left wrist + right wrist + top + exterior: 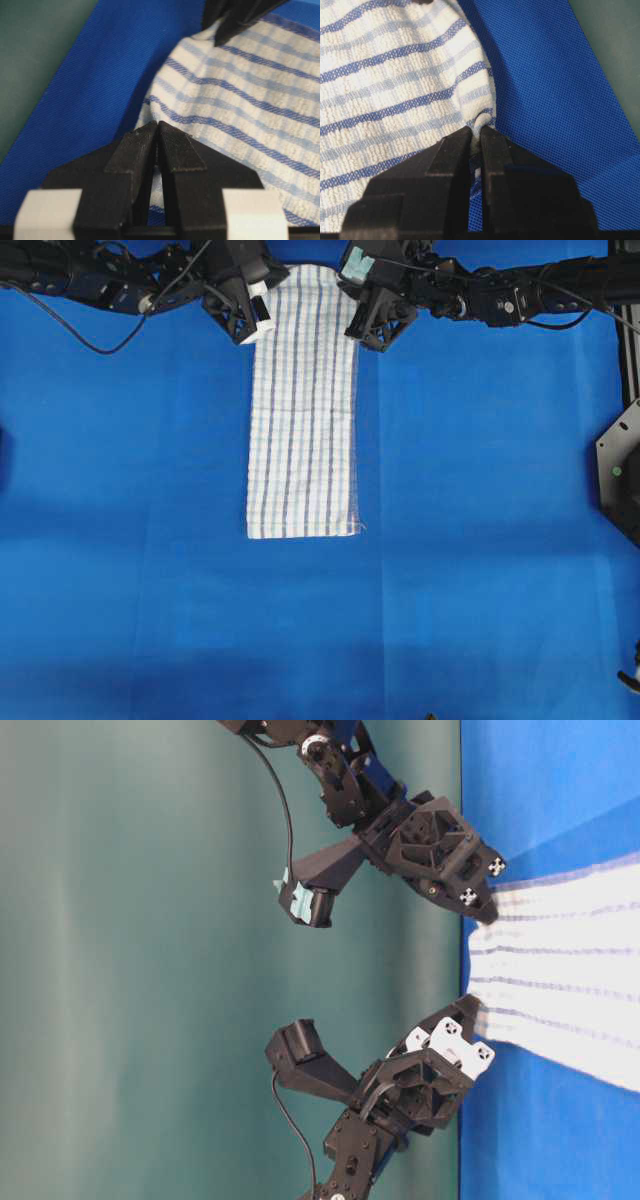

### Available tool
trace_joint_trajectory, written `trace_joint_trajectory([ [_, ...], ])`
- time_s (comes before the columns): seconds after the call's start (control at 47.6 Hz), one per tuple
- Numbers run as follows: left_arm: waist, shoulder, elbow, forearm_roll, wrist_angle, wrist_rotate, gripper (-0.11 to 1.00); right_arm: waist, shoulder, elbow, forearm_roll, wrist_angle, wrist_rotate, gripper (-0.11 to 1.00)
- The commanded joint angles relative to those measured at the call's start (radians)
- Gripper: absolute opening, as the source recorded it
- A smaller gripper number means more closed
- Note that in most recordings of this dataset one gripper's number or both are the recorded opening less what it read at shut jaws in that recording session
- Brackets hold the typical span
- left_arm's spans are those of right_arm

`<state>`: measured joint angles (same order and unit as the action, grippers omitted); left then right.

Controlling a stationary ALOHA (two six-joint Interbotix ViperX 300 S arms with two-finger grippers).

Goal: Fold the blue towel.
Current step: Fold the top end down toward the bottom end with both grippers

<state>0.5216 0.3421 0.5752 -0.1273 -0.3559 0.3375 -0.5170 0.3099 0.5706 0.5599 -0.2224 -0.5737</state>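
Next, my right gripper releases the far corner of the white towel with blue stripes so that it lies on top of the matching corner at its near end point(349, 530).
The towel point(302, 410), white with blue and light-blue stripes, lies as a long narrow strip from the table's far edge toward the middle. My left gripper point(252, 328) is shut on the towel's far left corner point(150, 107). My right gripper point(368, 332) is shut on its far right corner point(481, 120). Both corners are lifted a little off the blue sheet, and the cloth sags between them point(560, 970). The near end of the towel point(300, 530) lies flat. The right gripper's dark tip point(235, 20) shows at the top of the left wrist view.
The solid-blue sheet point(480, 570) covers the table. Its far edge meets a green-grey backdrop point(150, 960) just behind the grippers. A black mount point(620, 470) stands at the right edge. A cable point(80, 335) hangs from the left arm.
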Motion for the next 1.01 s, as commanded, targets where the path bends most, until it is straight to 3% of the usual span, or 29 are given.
trace_joint_trajectory([
  [0.0,-0.002,-0.041,-0.011,0.003,-0.005,0.002,0.01,-0.002,-0.038,-0.020,-0.003,-0.005,0.003,-0.04],
  [0.526,-0.074,-0.242,0.031,0.003,0.089,0.046,0.01,0.031,-0.241,0.043,-0.003,0.067,0.003,-0.04],
  [0.799,-0.190,-0.374,0.115,0.003,0.109,0.041,0.01,0.149,-0.370,0.138,0.000,0.106,0.020,-0.04],
  [0.988,-0.278,-0.436,0.199,0.003,0.107,-0.017,0.01,0.247,-0.443,0.215,0.035,0.101,0.023,-0.04],
])
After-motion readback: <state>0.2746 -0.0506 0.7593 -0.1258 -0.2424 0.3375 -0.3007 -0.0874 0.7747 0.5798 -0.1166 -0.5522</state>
